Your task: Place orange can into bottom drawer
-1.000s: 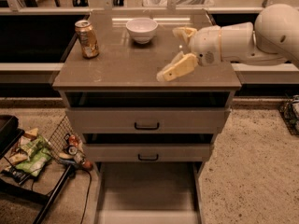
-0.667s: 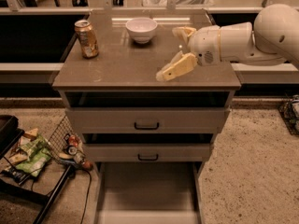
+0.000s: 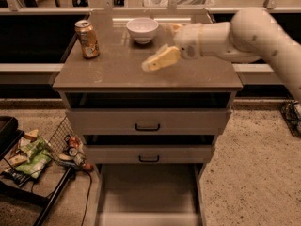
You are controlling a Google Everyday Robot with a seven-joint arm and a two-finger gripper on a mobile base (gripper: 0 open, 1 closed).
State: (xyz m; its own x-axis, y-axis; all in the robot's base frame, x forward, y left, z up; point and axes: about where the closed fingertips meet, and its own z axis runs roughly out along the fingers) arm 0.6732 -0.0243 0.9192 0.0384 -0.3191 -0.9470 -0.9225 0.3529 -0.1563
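My gripper is to go next to the orange can beside the white bowl and close around the middle of the can's body (image 3: 88,39).
The orange can (image 3: 87,39) stands upright at the back left of the brown cabinet top (image 3: 113,72). My gripper (image 3: 165,44) hovers over the middle of the top, to the right of the can and just right of the white bowl (image 3: 142,29). It is open and empty, with one pale finger (image 3: 160,59) reaching left and the other beside the bowl. The bottom drawer (image 3: 148,192) is pulled out below, a shallow pale tray with nothing in it.
The two upper drawers (image 3: 147,121) with black handles are nearly shut. A wire basket (image 3: 51,147) with snack bags and small cans stands on the floor at the left. A shelf edge runs behind the cabinet.
My gripper and arm have moved left across the cabinet top, closer to the bowl and the can. The can and the drawers have not moved.
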